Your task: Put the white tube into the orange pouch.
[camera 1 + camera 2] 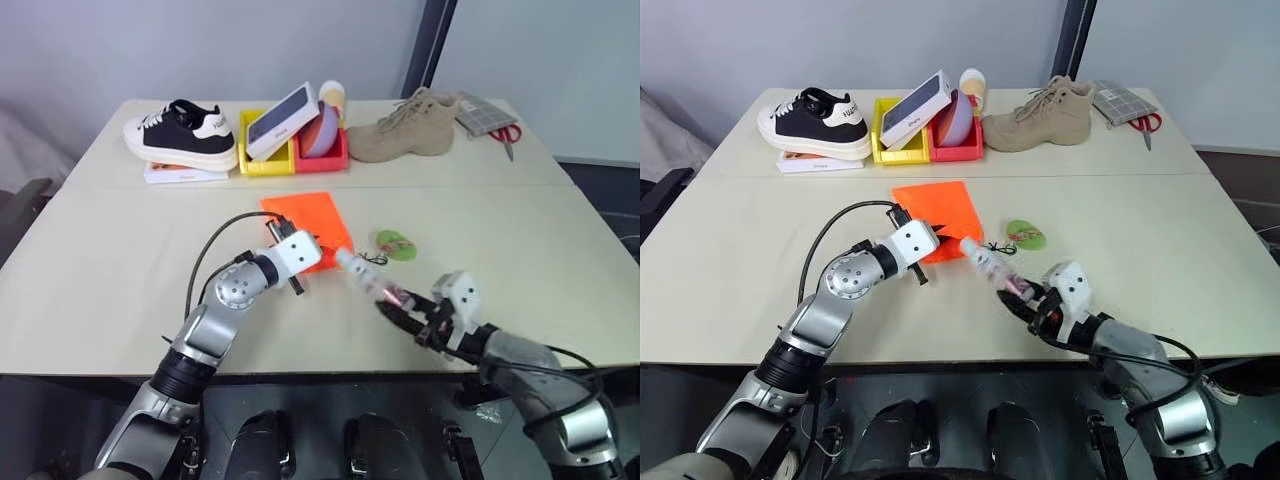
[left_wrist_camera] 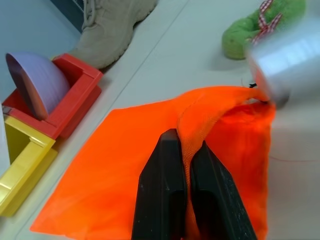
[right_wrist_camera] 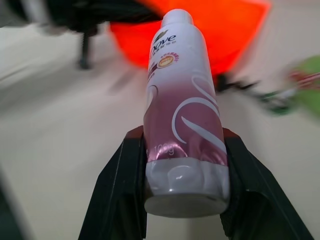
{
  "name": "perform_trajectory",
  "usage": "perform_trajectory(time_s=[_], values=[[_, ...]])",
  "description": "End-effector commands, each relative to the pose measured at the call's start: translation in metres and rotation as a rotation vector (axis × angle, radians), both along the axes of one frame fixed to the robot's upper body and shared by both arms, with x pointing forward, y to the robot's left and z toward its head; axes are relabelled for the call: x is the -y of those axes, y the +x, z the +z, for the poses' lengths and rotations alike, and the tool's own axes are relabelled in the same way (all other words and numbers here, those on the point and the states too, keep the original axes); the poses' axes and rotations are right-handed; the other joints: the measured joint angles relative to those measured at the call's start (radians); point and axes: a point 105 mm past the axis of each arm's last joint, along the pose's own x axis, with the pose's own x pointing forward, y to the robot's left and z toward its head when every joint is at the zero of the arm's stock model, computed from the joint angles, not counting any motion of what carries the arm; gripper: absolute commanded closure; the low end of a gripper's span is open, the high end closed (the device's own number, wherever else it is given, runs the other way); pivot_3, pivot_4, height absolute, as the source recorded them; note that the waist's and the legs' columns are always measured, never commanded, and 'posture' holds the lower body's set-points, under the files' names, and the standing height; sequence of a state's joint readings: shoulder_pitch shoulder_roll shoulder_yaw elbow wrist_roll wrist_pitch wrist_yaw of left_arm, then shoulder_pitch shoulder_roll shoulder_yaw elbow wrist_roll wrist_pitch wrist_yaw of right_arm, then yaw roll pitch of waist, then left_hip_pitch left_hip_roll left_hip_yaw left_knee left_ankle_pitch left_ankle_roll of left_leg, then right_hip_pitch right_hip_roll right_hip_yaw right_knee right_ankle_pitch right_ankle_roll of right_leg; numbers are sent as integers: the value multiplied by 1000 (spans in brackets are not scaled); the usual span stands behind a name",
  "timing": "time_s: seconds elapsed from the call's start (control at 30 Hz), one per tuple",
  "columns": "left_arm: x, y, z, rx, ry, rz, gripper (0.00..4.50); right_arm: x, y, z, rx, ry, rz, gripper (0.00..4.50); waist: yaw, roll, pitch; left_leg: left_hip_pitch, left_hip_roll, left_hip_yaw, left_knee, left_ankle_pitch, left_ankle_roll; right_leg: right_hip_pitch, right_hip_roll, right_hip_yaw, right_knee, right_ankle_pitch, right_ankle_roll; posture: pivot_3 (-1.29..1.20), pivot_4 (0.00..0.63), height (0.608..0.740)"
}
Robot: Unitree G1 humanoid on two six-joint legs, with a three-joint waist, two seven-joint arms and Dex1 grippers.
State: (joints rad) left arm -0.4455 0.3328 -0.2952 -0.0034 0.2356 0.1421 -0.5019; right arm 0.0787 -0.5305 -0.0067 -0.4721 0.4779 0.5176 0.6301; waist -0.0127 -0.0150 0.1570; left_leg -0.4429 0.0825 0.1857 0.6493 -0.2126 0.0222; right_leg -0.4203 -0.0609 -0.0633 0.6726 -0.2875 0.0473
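Observation:
Next, my right gripper lets go of the white tube inside the near edge of the orange pouch (image 1: 321, 264) (image 3: 170, 57), close to the black cord.
The orange pouch (image 1: 305, 220) lies flat near the middle of the table. My left gripper (image 2: 184, 139) is shut on a fold of its near edge, lifting the fabric into a ridge. The white tube (image 3: 182, 115), with pink print and its base between the fingers, is held by my right gripper (image 1: 405, 305), which is shut on it. The tube (image 1: 365, 275) points toward the pouch's near right corner, its far end just short of the fabric. A thin black cord runs from that corner to a green plush ornament (image 1: 397, 243).
Along the far edge stand a black-and-white sneaker (image 1: 182, 133), a yellow bin (image 1: 262, 160) with a box, a red bin (image 1: 325, 155) with a purple bowl, a cream cylinder (image 1: 332, 97), a tan boot (image 1: 415, 130) and red scissors (image 1: 508, 135).

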Motion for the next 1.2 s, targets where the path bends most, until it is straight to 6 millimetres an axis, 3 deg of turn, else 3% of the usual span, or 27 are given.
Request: perform_trajectory(time_s=[0.03, 0.33, 0.77, 1.2], values=[[3, -2, 20, 58, -21, -19, 4500, -11, -3, 10, 31, -11, 57, 3275, 1, 0, 0, 0, 0, 0, 0, 0, 0, 0, 0, 0, 0, 0, 0, 0, 150, 740], [9, -7, 22, 60, -21, -68, 4500, -28, 20, 2, 43, -19, 13, 3275, -1, 0, 0, 0, 0, 0, -1, 0, 0, -1, 0, 0, -1, 0, 0, 0, 150, 740], [22, -28, 22, 33, -18, -179, 4500, -52, 66, 13, 79, 69, -136, 3275, -3, 0, 0, -1, 0, 1, -1, 0, 0, -2, 0, 0, 0, 0, 1, 0, 150, 740], [29, -41, 20, -6, -13, -256, 4500, -94, 94, 20, 136, -41, -82, 3275, -5, 0, 0, -1, 0, 2, -1, 1, -2, -2, 0, 0, 0, 0, 1, 0, 150, 740]])
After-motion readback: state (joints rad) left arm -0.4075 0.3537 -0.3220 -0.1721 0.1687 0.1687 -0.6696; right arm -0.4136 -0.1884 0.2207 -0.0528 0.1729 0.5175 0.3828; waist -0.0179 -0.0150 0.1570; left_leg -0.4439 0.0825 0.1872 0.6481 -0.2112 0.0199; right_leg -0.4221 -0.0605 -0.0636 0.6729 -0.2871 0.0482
